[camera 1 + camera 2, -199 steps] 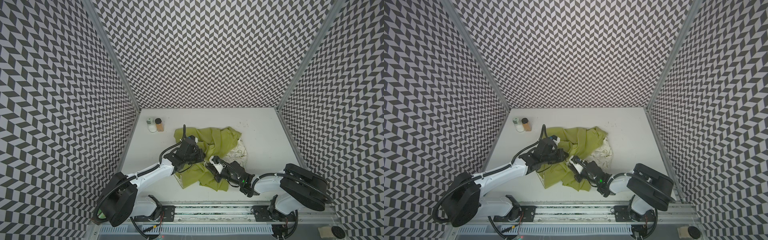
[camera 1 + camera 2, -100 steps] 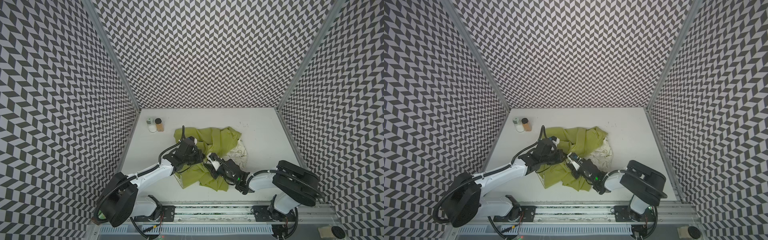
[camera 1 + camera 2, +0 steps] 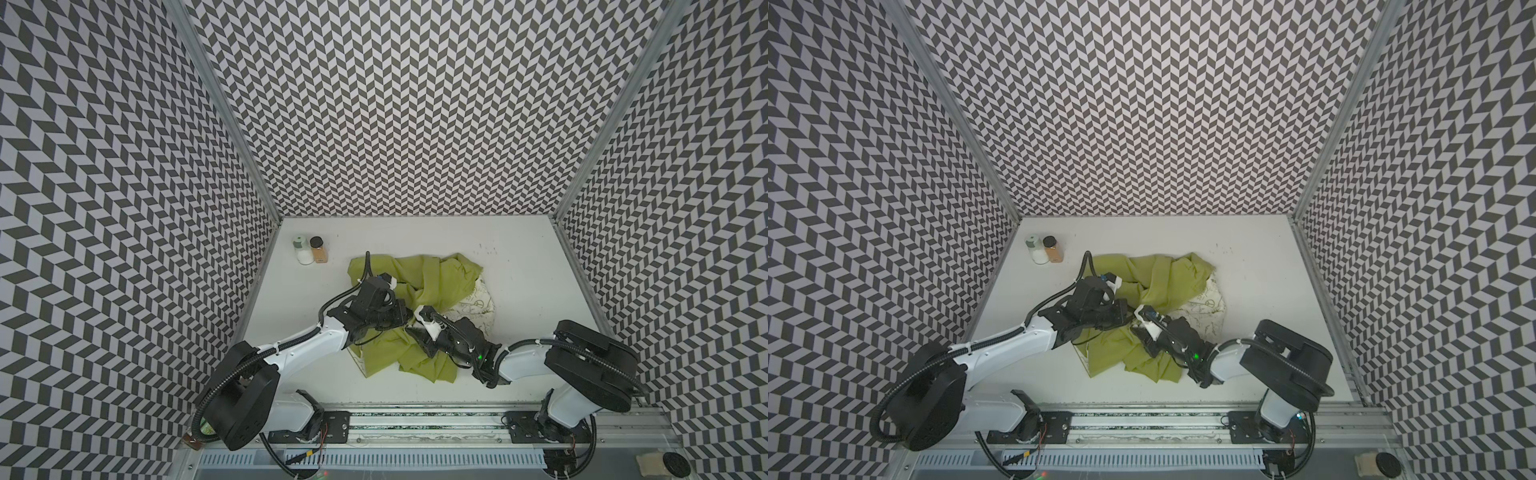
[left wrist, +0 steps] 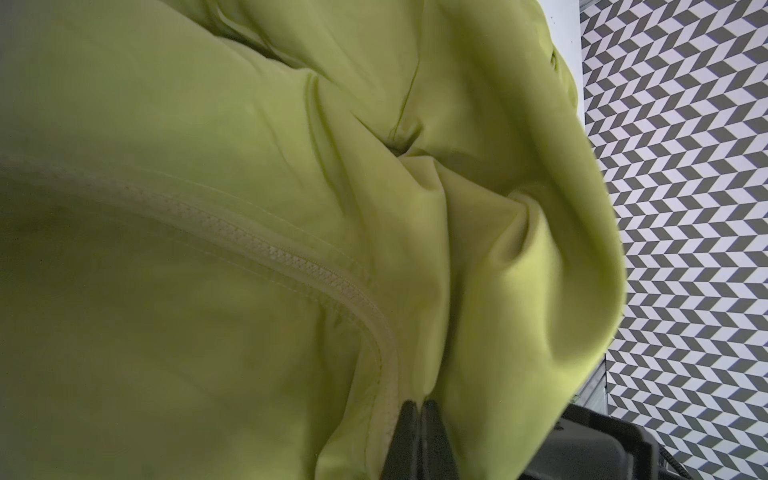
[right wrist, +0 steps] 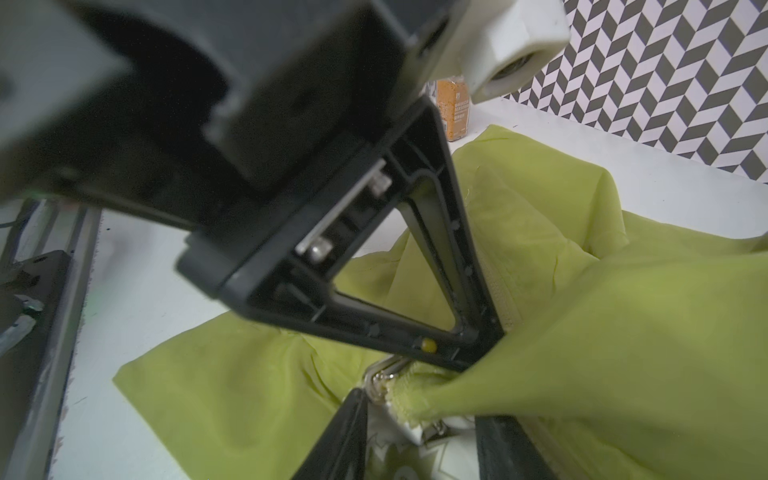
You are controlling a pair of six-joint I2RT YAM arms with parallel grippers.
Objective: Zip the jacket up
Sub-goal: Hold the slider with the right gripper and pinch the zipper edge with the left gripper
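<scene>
The robot's left gripper pinches the jacket just above the zipper slider, so it should back off while the right gripper takes the slider's pull tab (image 5: 434, 432).
The lime-green jacket (image 3: 436, 282) (image 3: 1167, 278) lies crumpled mid-table, its cream printed lining (image 3: 478, 305) showing at the right. My left gripper (image 3: 409, 316) (image 3: 1128, 318) is shut on the jacket's edge beside the closed zipper (image 4: 291, 266); in the left wrist view its fingertips (image 4: 419, 409) pinch the fabric. My right gripper (image 3: 412, 330) (image 3: 1136, 331) meets it from the right. In the right wrist view it (image 5: 428, 432) stands open, with the metal zipper slider (image 5: 382, 380) and the jacket's bunched end between its fingers. The left gripper's black finger (image 5: 457, 270) is right above.
A white jar (image 3: 304, 251) and a brown spice jar (image 3: 319, 250) stand at the back left by the wall. Patterned walls close three sides. The arms' mounting rail (image 3: 415, 428) runs along the front edge.
My right gripper has slid left and up along the jacket to meet the left gripper, and its jaws have opened wider. The left gripper has stayed in place, shut on the fabric.
</scene>
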